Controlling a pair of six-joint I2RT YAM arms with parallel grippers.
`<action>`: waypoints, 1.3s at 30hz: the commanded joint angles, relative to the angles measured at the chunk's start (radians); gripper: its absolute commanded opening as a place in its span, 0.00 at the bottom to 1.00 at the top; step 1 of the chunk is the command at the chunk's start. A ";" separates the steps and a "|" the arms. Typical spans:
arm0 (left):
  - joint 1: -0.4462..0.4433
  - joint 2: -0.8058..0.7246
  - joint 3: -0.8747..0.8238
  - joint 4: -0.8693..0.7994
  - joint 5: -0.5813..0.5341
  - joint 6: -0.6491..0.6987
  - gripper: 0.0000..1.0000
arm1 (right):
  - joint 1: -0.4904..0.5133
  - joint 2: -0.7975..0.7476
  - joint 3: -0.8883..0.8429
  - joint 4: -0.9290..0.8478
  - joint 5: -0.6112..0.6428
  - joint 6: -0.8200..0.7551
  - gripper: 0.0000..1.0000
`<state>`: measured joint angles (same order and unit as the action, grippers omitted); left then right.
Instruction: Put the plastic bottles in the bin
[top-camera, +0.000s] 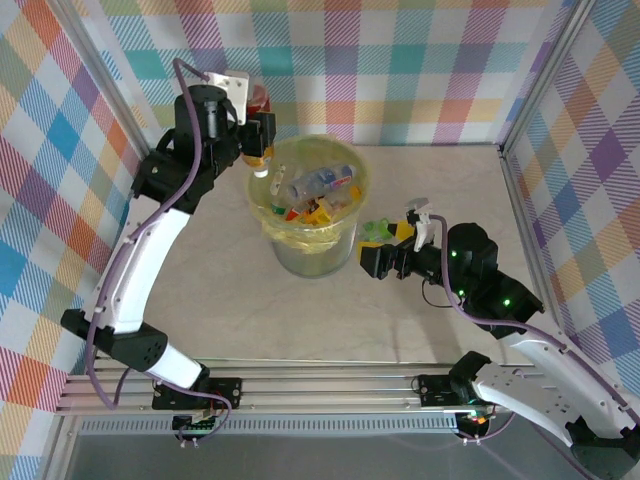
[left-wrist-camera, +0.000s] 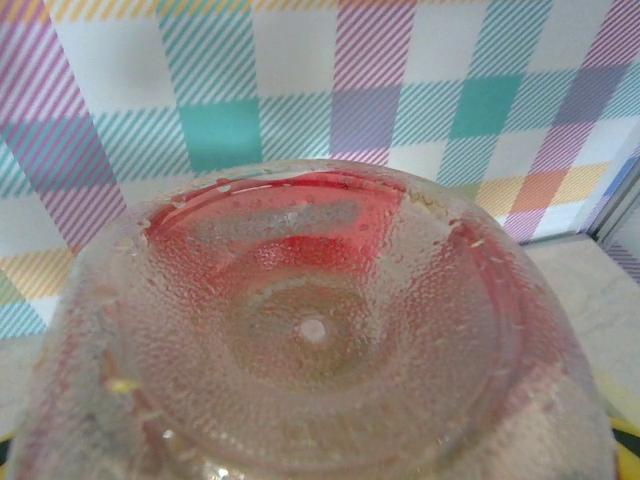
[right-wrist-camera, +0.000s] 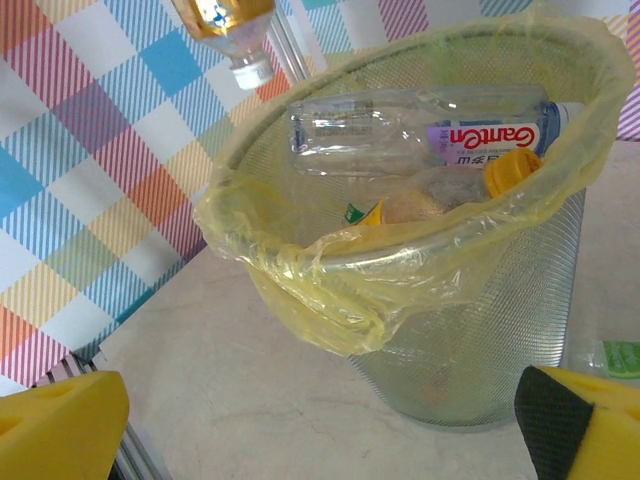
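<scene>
My left gripper needs to release the clear plastic bottle inside the bin (top-camera: 275, 195), next to the bottles along its near-gripper side.
My left gripper (top-camera: 257, 133) is shut on a clear plastic bottle (top-camera: 261, 158) with a red label. It holds the bottle cap down above the left rim of the bin (top-camera: 262, 212). In the left wrist view the bottle's dimpled base (left-wrist-camera: 315, 330) is right against the lens. From the right wrist its neck and white cap (right-wrist-camera: 240, 45) hang over the bin's yellow-green liner (right-wrist-camera: 330, 285). Several bottles (right-wrist-camera: 420, 130) lie inside the bin. My right gripper (top-camera: 384, 252) stands open right of the bin, its yellow pads (right-wrist-camera: 55, 425) wide apart with nothing between them.
A green-labelled bottle (top-camera: 377, 230) lies on the table just behind my right gripper, and its label (right-wrist-camera: 618, 357) shows at the right edge of the right wrist view. Checked walls close the table on three sides. Bare tabletop (top-camera: 220, 300) lies in front of the bin.
</scene>
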<state>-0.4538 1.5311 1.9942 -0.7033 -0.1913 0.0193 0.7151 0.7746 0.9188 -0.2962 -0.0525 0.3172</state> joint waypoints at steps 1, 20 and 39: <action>0.034 -0.009 -0.057 0.033 0.094 -0.020 0.36 | 0.007 -0.025 0.015 -0.010 0.028 0.014 1.00; 0.047 0.013 -0.186 -0.036 0.214 -0.112 0.38 | 0.007 -0.017 -0.006 -0.004 0.052 0.020 1.00; 0.048 0.056 -0.211 -0.112 0.266 -0.030 0.85 | 0.007 0.007 -0.006 0.003 0.052 0.022 1.00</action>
<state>-0.4225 1.5776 1.7462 -0.7780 0.0456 -0.0296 0.7151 0.7765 0.9108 -0.3115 -0.0071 0.3290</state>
